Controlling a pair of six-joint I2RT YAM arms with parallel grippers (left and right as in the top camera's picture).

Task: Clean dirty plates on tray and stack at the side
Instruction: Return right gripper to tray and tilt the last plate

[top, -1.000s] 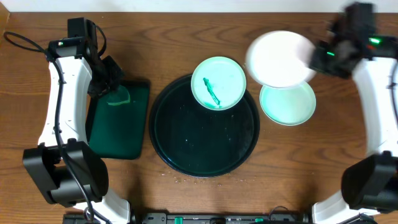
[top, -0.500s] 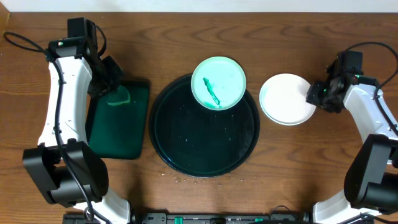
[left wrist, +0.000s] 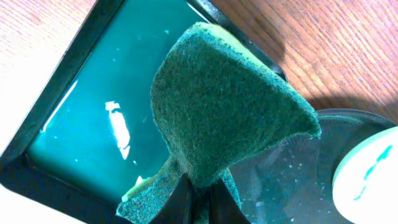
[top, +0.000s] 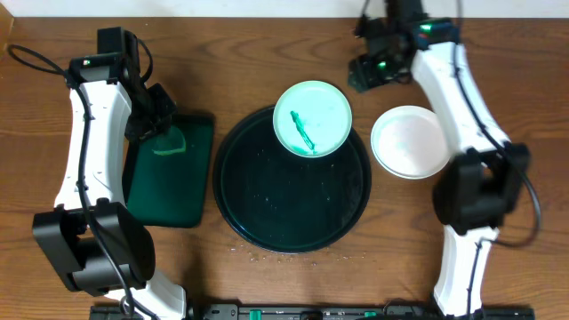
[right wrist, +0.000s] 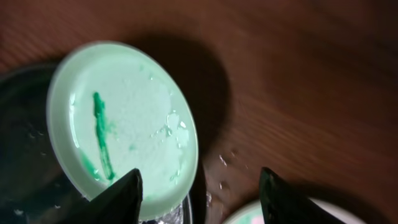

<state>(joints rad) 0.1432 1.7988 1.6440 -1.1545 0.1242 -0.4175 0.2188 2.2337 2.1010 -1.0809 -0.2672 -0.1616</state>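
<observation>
The turquoise plate overhangs the round tray's back edge; next my right gripper grips the plate's rim [top: 348,122], holding it farther inside while my left gripper scrubs.
The round black tray [top: 284,204] sits mid-table. A pale turquoise plate [top: 312,118] with a dark green smear rests on the tray's back edge; the right wrist view shows this plate [right wrist: 124,118] with its smear. My right gripper [top: 364,73] hovers open and holding nothing just behind and to the right of it, one of its fingers [right wrist: 121,194] over the plate's rim. A clean white plate [top: 410,142] lies on the table to the right of the tray. My left gripper [top: 158,133] is shut on a green sponge [left wrist: 230,106] above the rectangular tray.
The rectangular dark green tray [top: 173,178] lies left of the round tray, with wet green liquid [left wrist: 93,118] in it. Small crumbs dot the table by the round tray's front rim [top: 267,258]. A cable [top: 36,62] runs at the back left.
My right gripper set the white plate down on the one at the right, opened, and swung back and left toward the smeared plate. The left arm and its sponge have not moved.
</observation>
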